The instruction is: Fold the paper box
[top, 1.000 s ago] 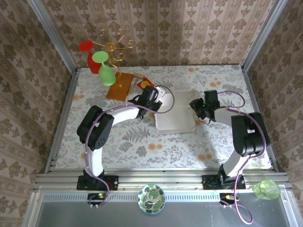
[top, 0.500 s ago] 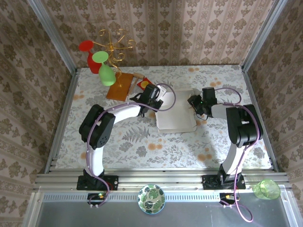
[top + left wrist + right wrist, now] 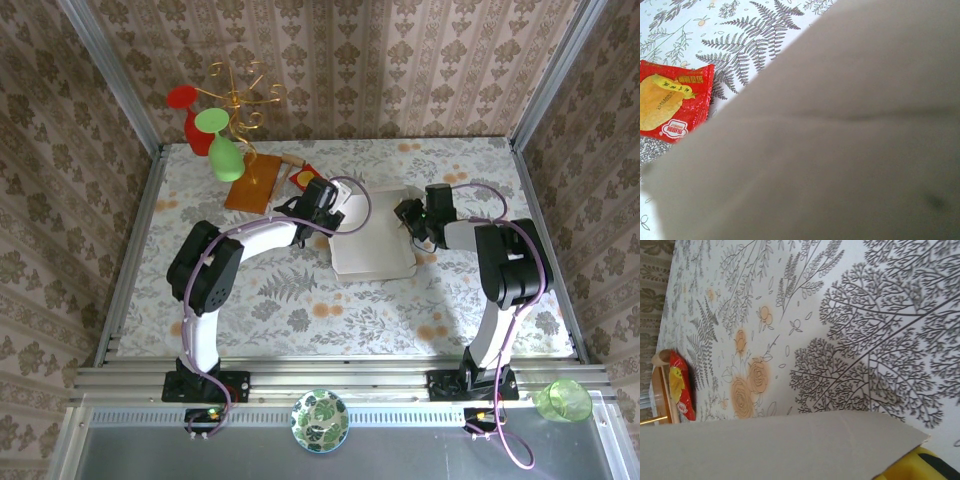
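The cardboard panel lies across my right gripper's fingers at the side of the paper box. Next, my right gripper backs out and pinches the flap at the paper box's back corner (image 3: 411, 192).
The paper box (image 3: 372, 240) lies flat and off-white in the middle of the table. My left gripper (image 3: 334, 204) sits at its back left corner, where a small flap (image 3: 347, 190) stands up. Grey cardboard (image 3: 850, 130) of the box covers most of the left wrist view and hides the fingers. My right gripper (image 3: 411, 219) is at the box's right edge. In the right wrist view a cardboard panel (image 3: 780, 445) crosses the bottom and hides the fingers, with a yellow part (image 3: 912, 467) beside its corner.
A red snack packet (image 3: 304, 176) (image 3: 670, 102) and a brown wooden board (image 3: 252, 182) lie back left of the box. A gold stand (image 3: 240, 95) with red and green glasses (image 3: 222, 150) rises behind them. A bowl (image 3: 319, 420) and a green cup (image 3: 563, 400) sit on the near ledge.
My right gripper has slid a little left and toward the back along the box's right edge, and its arm has drawn in. The left gripper has barely moved.
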`<action>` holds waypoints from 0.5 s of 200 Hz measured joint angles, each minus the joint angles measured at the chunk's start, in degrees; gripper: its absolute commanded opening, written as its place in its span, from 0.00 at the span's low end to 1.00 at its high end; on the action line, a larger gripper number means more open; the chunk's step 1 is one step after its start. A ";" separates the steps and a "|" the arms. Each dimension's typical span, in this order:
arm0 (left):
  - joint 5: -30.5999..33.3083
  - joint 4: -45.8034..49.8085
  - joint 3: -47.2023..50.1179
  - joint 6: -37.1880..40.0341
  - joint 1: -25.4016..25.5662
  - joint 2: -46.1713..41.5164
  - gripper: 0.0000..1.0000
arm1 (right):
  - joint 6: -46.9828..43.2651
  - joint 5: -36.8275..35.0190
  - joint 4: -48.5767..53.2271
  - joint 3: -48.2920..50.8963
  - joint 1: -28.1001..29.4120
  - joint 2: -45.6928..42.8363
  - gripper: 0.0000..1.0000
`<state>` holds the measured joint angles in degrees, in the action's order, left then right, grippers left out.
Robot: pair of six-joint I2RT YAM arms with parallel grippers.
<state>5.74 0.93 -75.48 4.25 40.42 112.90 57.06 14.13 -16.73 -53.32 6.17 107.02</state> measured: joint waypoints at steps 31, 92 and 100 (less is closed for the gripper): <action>-0.09 0.26 -0.04 -0.61 -0.02 0.00 0.00 | 0.13 0.00 0.11 -0.31 1.42 0.04 0.40; -0.09 0.66 -0.15 -1.27 -0.13 0.00 0.00 | 1.40 0.57 -0.79 0.28 2.51 -0.57 0.46; -0.22 0.85 -0.15 -1.27 -0.31 0.00 0.00 | 1.22 1.03 0.00 0.42 2.49 -1.68 0.47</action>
<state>5.52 1.78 -75.64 2.98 40.12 112.90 58.28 15.16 -16.73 -52.90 8.67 105.34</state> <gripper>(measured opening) 0.086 0.459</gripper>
